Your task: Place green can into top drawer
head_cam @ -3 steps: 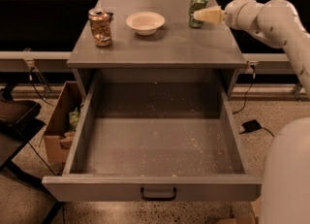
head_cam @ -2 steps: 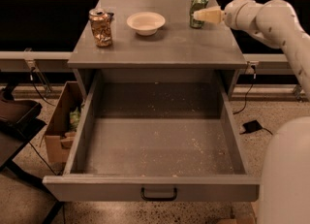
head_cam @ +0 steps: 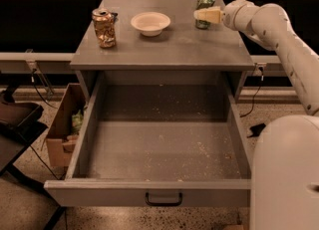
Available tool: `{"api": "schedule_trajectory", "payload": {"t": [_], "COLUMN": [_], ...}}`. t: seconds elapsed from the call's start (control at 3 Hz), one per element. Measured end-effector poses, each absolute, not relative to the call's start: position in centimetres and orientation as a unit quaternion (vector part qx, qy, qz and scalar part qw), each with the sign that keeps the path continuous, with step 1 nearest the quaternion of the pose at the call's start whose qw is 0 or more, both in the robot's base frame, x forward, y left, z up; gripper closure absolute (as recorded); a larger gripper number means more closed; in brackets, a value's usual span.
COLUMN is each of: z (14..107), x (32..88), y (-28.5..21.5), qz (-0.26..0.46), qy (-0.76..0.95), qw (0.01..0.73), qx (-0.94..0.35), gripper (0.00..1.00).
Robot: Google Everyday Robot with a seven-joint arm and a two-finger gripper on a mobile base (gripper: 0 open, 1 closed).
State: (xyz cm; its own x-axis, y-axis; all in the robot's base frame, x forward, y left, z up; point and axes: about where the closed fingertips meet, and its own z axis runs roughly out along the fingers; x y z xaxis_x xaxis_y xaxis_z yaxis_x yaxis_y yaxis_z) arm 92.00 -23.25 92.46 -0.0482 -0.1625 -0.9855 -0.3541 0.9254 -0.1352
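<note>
My gripper is going to close around the lower half of the green can (head_cam: pixel 203 18), just below its middle, so that I can lift it off the top of the cabinet.
The green can (head_cam: pixel 205 1) stands upright at the back right of the grey cabinet top (head_cam: pixel 164 45). My gripper (head_cam: pixel 203 16) reaches in from the right at the can's lower half, its cream tip in front of the can. The white arm (head_cam: pixel 279 30) runs off to the right. The top drawer (head_cam: pixel 159 149) is pulled fully open below the cabinet top. Its speckled grey floor is bare, and its dark handle (head_cam: pixel 163 199) is on the front panel.
An orange-gold can (head_cam: pixel 103 27) stands at the left of the cabinet top. A white bowl (head_cam: pixel 150 23) sits between the two cans. A cardboard box (head_cam: pixel 67 124) stands on the floor left of the drawer. My white upper arm (head_cam: pixel 284 174) is at the drawer's right.
</note>
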Motion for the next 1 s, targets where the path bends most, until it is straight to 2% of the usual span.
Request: {"api": "schedule_trajectory", "payload": {"t": [1.0], "z": [90.1], "x": [96.1], "y": [-23.3], "qz": [0.069], "qy": [0.722], "qw": [0.672], "qx": [-0.150], "gripper": [0.00]}}
